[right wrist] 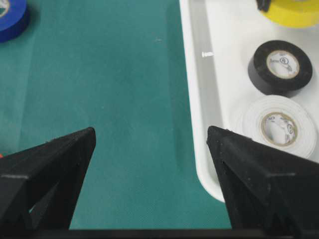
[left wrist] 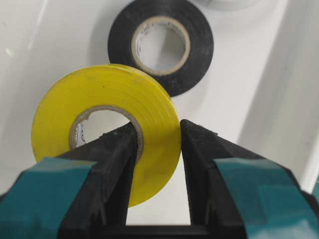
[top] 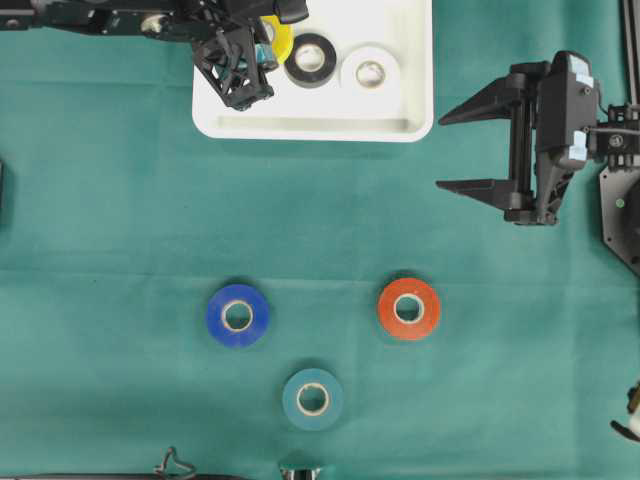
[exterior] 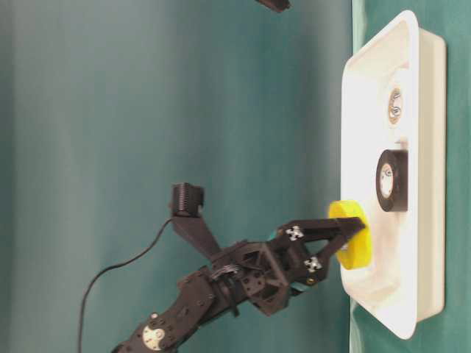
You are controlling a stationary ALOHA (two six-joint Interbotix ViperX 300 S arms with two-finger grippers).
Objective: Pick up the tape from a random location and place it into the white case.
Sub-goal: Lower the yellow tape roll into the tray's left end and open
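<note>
The yellow tape, now hanging over the white case, will be let go by my left gripper beside the black tape (top: 251,72) (left wrist: 138,165), on its side away from the white tape.
My left gripper (left wrist: 157,132) is shut on a yellow tape roll (left wrist: 99,104), one finger through its hole and the other against its outer face. It holds the roll (top: 279,35) over the left part of the white case (top: 320,130); seen from table level the yellow tape (exterior: 352,237) hangs a little off the case's floor (exterior: 412,294). A black tape (top: 310,59) and a white tape (top: 369,71) lie flat inside the case. My right gripper (top: 440,152) stands open and empty over the green cloth just right of the case (right wrist: 199,124).
Three more rolls lie on the green cloth in front of the case: a blue tape (top: 238,315), an orange-red tape (top: 409,308) and a teal tape (top: 312,399). The right arm's body (top: 560,130) sits at the right edge.
</note>
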